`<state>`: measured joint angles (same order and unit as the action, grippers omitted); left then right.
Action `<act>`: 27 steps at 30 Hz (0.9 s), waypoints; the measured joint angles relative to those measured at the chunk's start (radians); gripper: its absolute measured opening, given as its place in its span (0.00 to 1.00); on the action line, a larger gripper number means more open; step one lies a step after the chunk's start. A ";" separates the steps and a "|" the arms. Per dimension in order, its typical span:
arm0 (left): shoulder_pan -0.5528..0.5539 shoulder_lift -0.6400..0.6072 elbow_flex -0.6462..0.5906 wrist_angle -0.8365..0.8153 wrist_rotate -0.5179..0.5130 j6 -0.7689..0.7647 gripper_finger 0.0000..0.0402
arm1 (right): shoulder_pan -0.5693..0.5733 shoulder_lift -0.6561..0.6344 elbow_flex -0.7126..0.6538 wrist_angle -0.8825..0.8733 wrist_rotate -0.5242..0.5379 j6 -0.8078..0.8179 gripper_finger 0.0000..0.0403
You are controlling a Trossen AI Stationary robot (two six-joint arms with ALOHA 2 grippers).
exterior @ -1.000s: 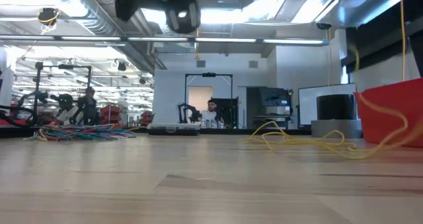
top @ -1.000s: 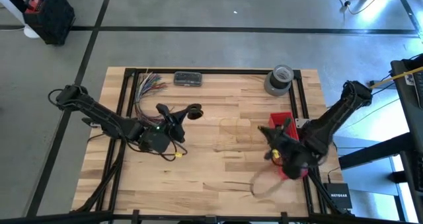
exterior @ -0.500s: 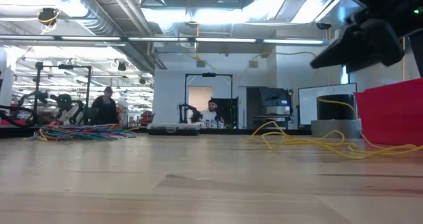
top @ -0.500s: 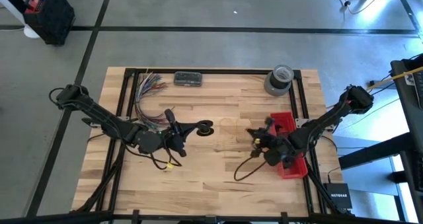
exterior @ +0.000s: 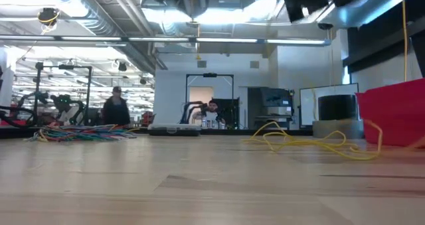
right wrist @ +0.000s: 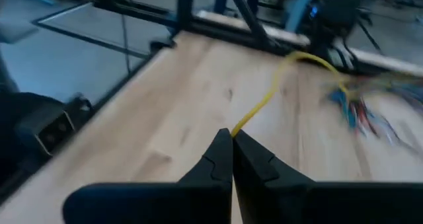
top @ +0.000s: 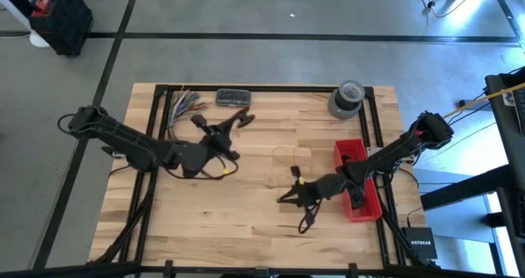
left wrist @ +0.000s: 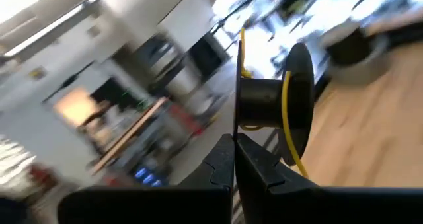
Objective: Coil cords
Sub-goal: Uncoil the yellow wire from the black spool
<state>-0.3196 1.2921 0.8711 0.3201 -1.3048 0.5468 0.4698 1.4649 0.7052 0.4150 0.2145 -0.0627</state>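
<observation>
Next, I release the black spool from my left gripper on the bare wood (top: 248, 157) between the multicoloured wires and the red bin.
My left gripper (top: 232, 124) hovers over the far left of the table, shut on a black spool (left wrist: 274, 102) with yellow cord (left wrist: 286, 118) wound on its hub. My right gripper (top: 283, 199) is low over the table's middle, left of the red bin (top: 357, 184), and shut on the yellow cord (right wrist: 264, 98). The cord runs away from it across the wood. More of the cord lies in loose loops (exterior: 299, 142) on the table. My left gripper pinches the rim of the spool's nearer flange (left wrist: 238, 128) between its two shut fingers, which point level. The spool is lifted clear of the table, standing out beyond the fingertips. My right gripper pinches the cord (right wrist: 231, 130) at its fingertips, slanting slightly down. The cord leads away from the tips, along the fingers' line.
A bundle of multicoloured wires (top: 184, 106) lies at the far left, with a grey device (top: 234, 97) beside it. A grey tape roll (top: 346, 97) stands at the far right corner. Black frame rails (top: 156, 139) run along the table's sides.
My right gripper has swung from beside the red bin toward the table's left, sinking and turning, still shut on the cord. My left gripper has carried the spool up and toward the far edge while rolling. The cord's raised loop near the bin has dropped lower.
</observation>
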 joint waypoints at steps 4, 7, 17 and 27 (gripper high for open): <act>0.033 0.001 0.000 -0.209 -0.037 -0.076 0.00 | 0.028 -0.039 0.096 -0.092 -0.042 -0.069 0.01; 0.048 0.001 0.000 -0.407 -0.040 -0.168 0.00 | 0.087 -0.102 0.158 -0.184 0.015 -0.135 0.01; 0.055 0.001 0.000 -0.887 -0.037 -0.436 0.00 | 0.310 -0.402 0.210 -0.542 0.525 -0.153 0.01; 0.032 0.123 0.000 -0.786 0.064 -0.236 0.00 | 0.345 -0.488 0.113 -1.062 0.883 0.437 0.01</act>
<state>-0.2876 1.4153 0.8711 -0.4655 -1.2405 0.3111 0.8145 0.9764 0.8178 -0.6465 1.0979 0.3740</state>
